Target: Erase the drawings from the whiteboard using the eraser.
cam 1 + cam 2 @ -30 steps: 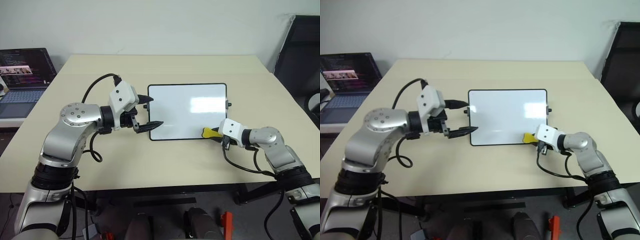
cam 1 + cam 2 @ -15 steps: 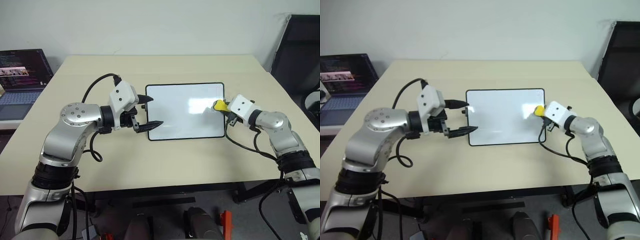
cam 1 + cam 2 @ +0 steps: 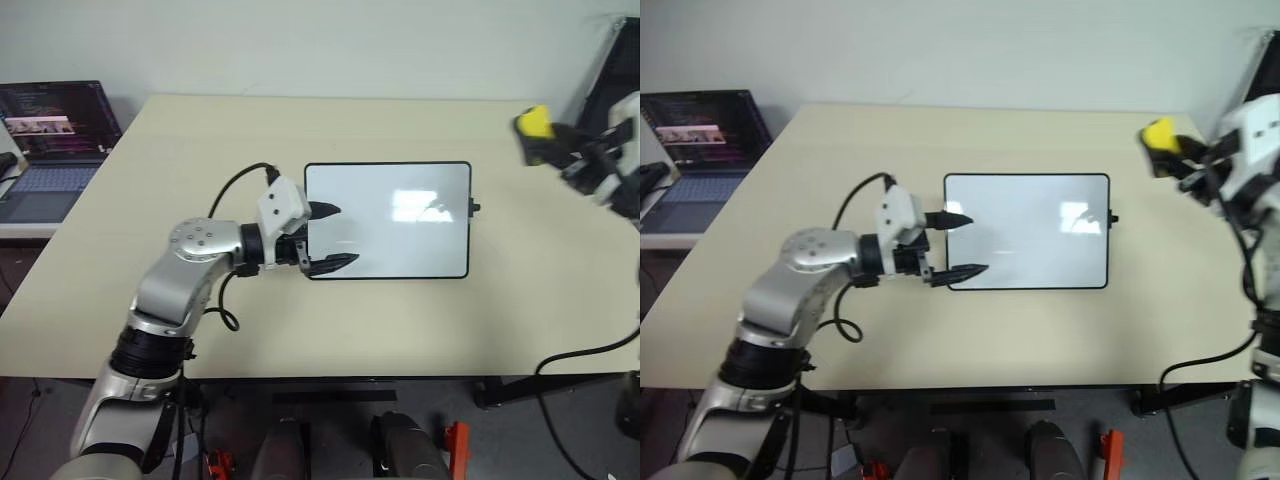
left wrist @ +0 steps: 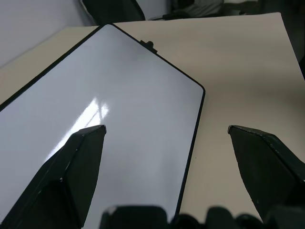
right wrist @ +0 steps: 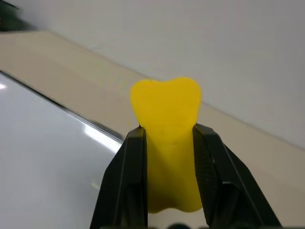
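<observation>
I need to use my right gripper to set the yellow eraser down on the bare tan table out (image 3: 551, 261) beyond the whiteboard's black knob.
The whiteboard (image 3: 388, 240) lies flat in the middle of the tan table (image 3: 180, 140), with a small black knob on its right short side. Its face looks plain white with a glare patch; no drawings are left on it. My left gripper (image 3: 335, 237) is open at the board's left end. In the left wrist view one finger (image 4: 81, 157) hangs over the board and the other over the table past its near long edge. My right gripper (image 3: 552, 137) is high at the far right, clear of the board, shut on the yellow eraser (image 5: 166, 100).
An open laptop (image 3: 50, 130) stands on a lower surface to the left of the table. A dark chair (image 3: 1268, 60) is behind the table's right corner. A black cable (image 3: 235, 190) loops from my left wrist above the table.
My right gripper has lifted the eraser off the board's lower right corner, across its right edge, up and out to the right. The left gripper has shifted slightly right over the board's left end.
</observation>
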Controlling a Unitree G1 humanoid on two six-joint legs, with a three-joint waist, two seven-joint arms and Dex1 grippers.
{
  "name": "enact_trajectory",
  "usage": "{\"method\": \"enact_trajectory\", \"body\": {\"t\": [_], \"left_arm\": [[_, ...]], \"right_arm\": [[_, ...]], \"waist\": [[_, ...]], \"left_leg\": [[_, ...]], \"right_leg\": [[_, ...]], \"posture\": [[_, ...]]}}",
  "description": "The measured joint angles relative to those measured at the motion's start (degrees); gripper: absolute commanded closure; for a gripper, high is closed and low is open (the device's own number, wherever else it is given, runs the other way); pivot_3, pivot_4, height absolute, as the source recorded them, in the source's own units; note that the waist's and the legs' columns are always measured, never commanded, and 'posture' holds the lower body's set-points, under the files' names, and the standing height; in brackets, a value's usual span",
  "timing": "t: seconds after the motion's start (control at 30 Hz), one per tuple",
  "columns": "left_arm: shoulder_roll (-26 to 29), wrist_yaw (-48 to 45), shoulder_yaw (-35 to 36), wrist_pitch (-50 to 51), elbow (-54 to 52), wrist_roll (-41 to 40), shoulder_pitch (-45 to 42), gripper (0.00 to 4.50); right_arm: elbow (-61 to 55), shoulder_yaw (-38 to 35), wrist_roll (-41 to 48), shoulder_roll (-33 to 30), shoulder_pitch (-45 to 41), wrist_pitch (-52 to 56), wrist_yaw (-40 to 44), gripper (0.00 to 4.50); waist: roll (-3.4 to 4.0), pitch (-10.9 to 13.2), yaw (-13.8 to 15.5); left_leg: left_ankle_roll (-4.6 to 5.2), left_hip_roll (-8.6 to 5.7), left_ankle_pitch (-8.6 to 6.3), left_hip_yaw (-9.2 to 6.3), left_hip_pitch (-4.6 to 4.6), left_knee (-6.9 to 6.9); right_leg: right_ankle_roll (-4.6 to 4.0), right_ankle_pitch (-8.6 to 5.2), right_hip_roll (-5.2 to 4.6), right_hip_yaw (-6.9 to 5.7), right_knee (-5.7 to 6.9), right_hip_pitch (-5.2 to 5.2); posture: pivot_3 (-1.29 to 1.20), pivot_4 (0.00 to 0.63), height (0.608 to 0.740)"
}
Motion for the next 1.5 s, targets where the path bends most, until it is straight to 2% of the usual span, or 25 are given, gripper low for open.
{"method": "enact_trajectory", "body": {"t": [0.13,0.3,0.43,0.77,1.1,1.23,1.37,1.5], "left_arm": [[-8.46,2.98,-5.18,-0.71,3.41,2.67,-3.94,0.00],[-13.42,5.90,-9.70,-1.30,6.36,6.14,-6.09,0.00],[-14.42,5.89,-9.77,0.22,5.65,5.97,-6.10,0.00],[-12.93,5.59,-9.72,1.95,3.81,5.93,-6.06,0.00],[-11.13,6.49,-7.44,2.56,3.84,5.88,-6.06,0.00],[-9.02,9.30,-1.99,2.22,4.08,5.72,-5.87,0.00],[-7.73,18.98,8.24,-1.04,6.75,7.21,-5.68,0.00],[-7.02,28.33,15.49,-5.88,10.27,10.11,-1.93,0.00]], "right_arm": [[6.37,-1.34,-1.04,0.53,-0.20,11.38,-8.80,3.52],[6.61,2.38,-1.34,-0.08,4.32,18.72,-8.96,3.52],[8.98,4.58,-1.43,0.50,6.22,20.21,-8.92,3.52],[15.63,5.16,-2.40,0.46,6.11,18.34,-8.90,3.52],[18.80,5.34,-3.29,0.07,3.85,16.43,-8.35,0.12],[15.01,1.74,-0.83,1.68,0.55,16.67,-9.87,0.05],[8.85,-1.07,0.51,8.77,-0.86,9.09,-13.63,0.05],[12.60,-3.19,0.51,18.29,2.93,-2.48,-18.38,0.05]], "waist": [[0.06,0.03,0.19],[0.10,0.02,-0.19],[0.23,0.00,-0.53],[0.24,-0.01,-0.54],[0.25,-0.01,-0.64],[0.25,-0.01,-1.13],[0.24,-0.02,-1.41],[0.20,-0.05,-1.10]], "left_leg": [[0.00,-0.19,0.00,0.06,-0.51,0.15],[0.00,-0.16,0.00,0.04,-0.49,0.09],[0.01,-0.16,0.01,0.06,-0.49,0.18],[0.00,-0.17,0.01,0.05,-0.49,0.21],[0.00,-0.17,0.01,0.04,-0.47,0.21],[0.00,-0.14,0.01,0.04,-0.46,0.22],[0.00,-0.06,0.01,-0.04,-0.40,0.22],[0.00,-0.13,0.01,0.01,-0.40,0.20]], "right_leg": [[0.15,0.06,-0.20,0.05,0.00,-0.39],[0.15,0.06,-0.14,0.06,0.03,-0.43],[0.17,0.05,-0.12,0.09,0.09,-0.45],[0.19,0.06,-0.12,0.08,0.09,-0.43],[0.18,0.06,-0.12,0.08,0.12,-0.42],[0.18,0.06,-0.11,0.09,0.16,-0.43],[0.18,0.06,-0.02,0.03,0.17,-0.37],[0.18,0.08,-0.16,0.03,0.12,-0.31]], "posture": [[0.00,0.150,0.740],[0.00,0.150,0.740],[0.00,0.150,0.740],[0.00,0.150,0.740],[0.00,0.150,0.740],[0.00,0.150,0.740],[0.00,0.150,0.740],[0.00,0.150,0.740]]}}
